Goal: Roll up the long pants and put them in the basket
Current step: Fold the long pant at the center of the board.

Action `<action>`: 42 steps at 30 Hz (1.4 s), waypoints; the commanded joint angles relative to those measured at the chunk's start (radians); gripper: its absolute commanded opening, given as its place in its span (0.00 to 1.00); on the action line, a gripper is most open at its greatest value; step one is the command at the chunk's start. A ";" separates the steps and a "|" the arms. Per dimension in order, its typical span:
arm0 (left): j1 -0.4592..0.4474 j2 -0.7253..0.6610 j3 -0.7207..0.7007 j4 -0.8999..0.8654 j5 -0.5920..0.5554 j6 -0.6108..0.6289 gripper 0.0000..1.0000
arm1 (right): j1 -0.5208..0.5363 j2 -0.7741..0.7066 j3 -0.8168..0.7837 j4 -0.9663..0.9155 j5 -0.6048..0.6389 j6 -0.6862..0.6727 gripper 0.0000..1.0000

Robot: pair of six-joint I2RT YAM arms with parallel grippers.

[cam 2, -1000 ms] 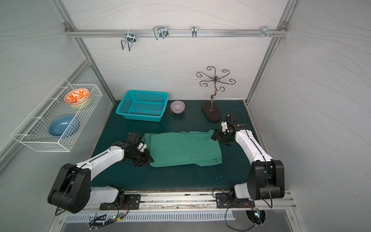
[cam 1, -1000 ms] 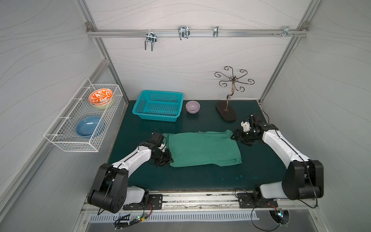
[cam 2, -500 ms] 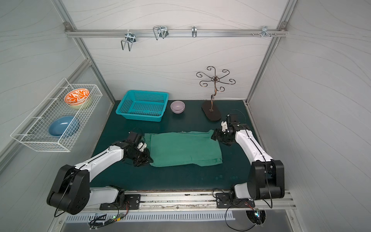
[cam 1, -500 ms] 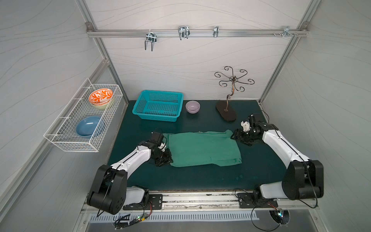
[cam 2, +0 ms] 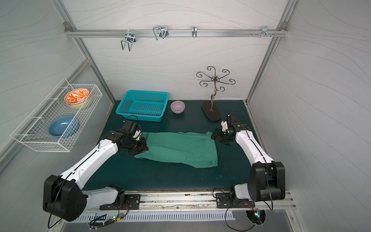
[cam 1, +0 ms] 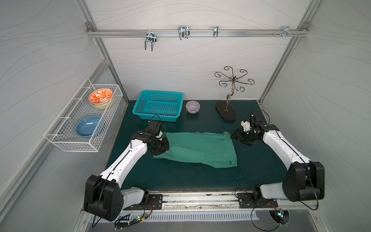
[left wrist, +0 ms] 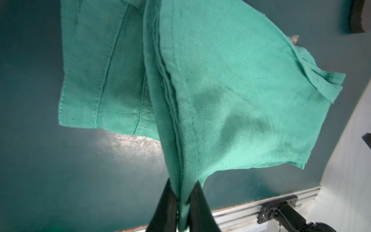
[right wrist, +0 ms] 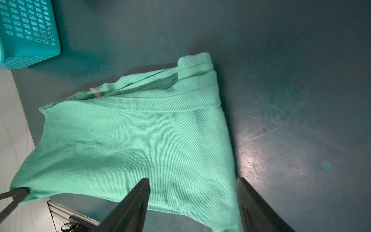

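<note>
The robot's left gripper should release the bunched fold of pants on the bare dark mat a little closer to the wire rack [cam 1: 149,153].
The long pants [cam 1: 200,148] [cam 2: 180,149] lie folded into a wide green rectangle in the middle of the dark mat [cam 1: 180,176]. My left gripper [cam 1: 163,148] [cam 2: 143,149] sits at their left edge. In the left wrist view it [left wrist: 182,184] is shut on a bunched fold of the pants [left wrist: 220,90], which rises slightly off the mat. My right gripper [cam 1: 233,136] [cam 2: 213,136] hovers at the pants' far right corner. In the right wrist view it [right wrist: 192,180] stands open, astride the pants' [right wrist: 140,140] edge without pinching it.
A turquoise basket [cam 1: 158,105], a lilac bowl [cam 1: 192,106] and a curly metal stand [cam 1: 226,112] line the back of the mat. A wire rack [cam 1: 84,120] with bowls hangs on the left wall. The metal rail [cam 1: 190,202] runs along the front.
My left gripper has shut on the pants' left edge and drawn the cloth up a little. The right arm has hardly moved.
</note>
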 commanded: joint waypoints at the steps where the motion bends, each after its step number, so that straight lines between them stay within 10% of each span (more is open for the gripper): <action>1: 0.032 -0.002 0.037 -0.076 -0.144 0.036 0.00 | 0.005 -0.025 -0.012 0.000 -0.020 0.008 0.71; 13: 0.020 0.063 0.249 -0.087 0.019 0.060 0.00 | 0.039 -0.007 0.021 0.000 -0.052 0.018 0.70; 22: -0.012 0.083 0.524 -0.250 -0.143 0.114 0.00 | 0.031 -0.006 0.032 -0.007 -0.044 0.017 0.70; 38: 0.133 0.078 0.163 -0.169 -0.304 0.175 0.00 | 0.031 0.010 0.041 -0.012 -0.039 0.010 0.69; 42: 0.134 0.093 0.137 -0.165 -0.353 0.171 0.36 | 0.032 0.012 0.040 -0.016 -0.041 0.006 0.70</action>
